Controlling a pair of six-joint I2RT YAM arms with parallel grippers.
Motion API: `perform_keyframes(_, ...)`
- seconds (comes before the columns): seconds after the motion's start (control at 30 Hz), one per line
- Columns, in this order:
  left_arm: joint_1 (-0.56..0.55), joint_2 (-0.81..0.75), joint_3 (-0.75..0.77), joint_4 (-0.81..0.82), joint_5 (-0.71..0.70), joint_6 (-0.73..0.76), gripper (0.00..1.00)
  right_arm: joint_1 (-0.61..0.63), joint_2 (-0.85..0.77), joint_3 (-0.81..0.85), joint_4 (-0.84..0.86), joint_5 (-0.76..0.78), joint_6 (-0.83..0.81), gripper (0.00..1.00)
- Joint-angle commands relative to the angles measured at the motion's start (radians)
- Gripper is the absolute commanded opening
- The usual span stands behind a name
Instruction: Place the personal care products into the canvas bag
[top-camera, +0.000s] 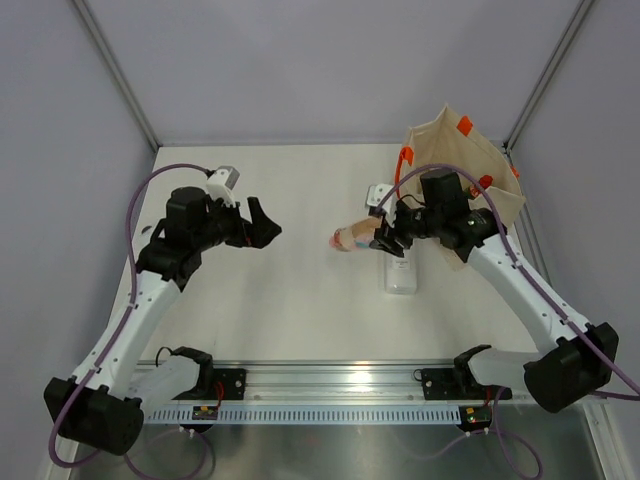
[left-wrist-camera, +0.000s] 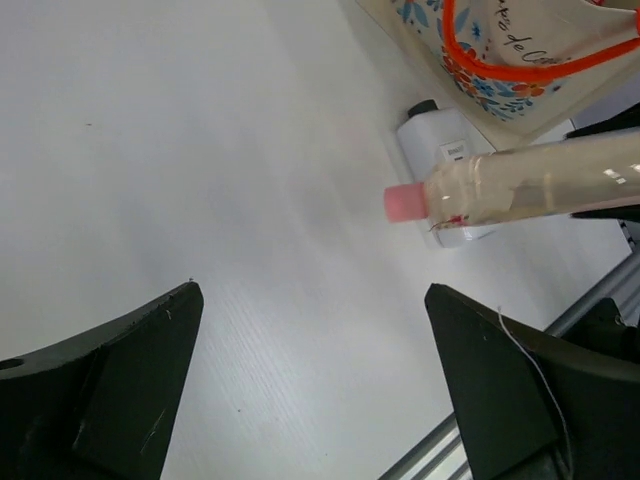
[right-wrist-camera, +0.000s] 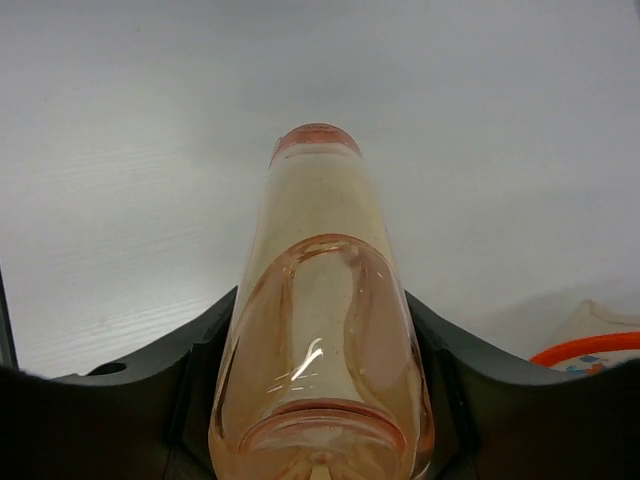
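My right gripper needs to put the peach tube down inside the canvas bag (top-camera: 445, 188), between the orange handle and the red item.
My right gripper (top-camera: 388, 238) is shut on the peach tube (top-camera: 352, 238), held above the table with its pink cap pointing left; the tube fills the right wrist view (right-wrist-camera: 320, 330) and shows in the left wrist view (left-wrist-camera: 520, 185). The flat white rectangular bottle (top-camera: 401, 272) lies on the table just below the tube, also in the left wrist view (left-wrist-camera: 445, 150). The canvas bag (top-camera: 470, 170), beige with orange handles, stands at the far right, behind the right gripper. My left gripper (top-camera: 262, 226) is open and empty over the table's left middle. Another product, a red one, shows inside the bag.
Grey enclosure walls with metal posts surround the white table (top-camera: 290, 300). A metal rail (top-camera: 330, 385) runs along the near edge between the arm bases. The bag's floral side and orange handle show in the left wrist view (left-wrist-camera: 500, 55).
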Motion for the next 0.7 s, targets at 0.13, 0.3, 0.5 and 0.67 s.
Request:
perform_keyframes(0.13,0.051,-0.119,-0.097,-0.056,-0.274,-0.049,0.99,-0.183,-0.055,0.299,0.195,-0.128,0.297,0.00)
perform_keyframes(0.3,0.062,-0.228,-0.146,-0.065,-0.361,-0.071,0.99,-0.401,0.013,0.480,0.205,-0.146,0.397,0.00)
perform_keyframes(0.5,0.064,-0.308,-0.180,-0.111,-0.554,-0.118,0.99,-0.686,0.122,0.561,0.166,-0.193,0.442,0.00)
perform_keyframes(0.67,0.064,-0.363,-0.215,-0.105,-0.654,-0.170,0.99,-0.720,0.165,0.496,0.129,-0.198,0.388,0.00)
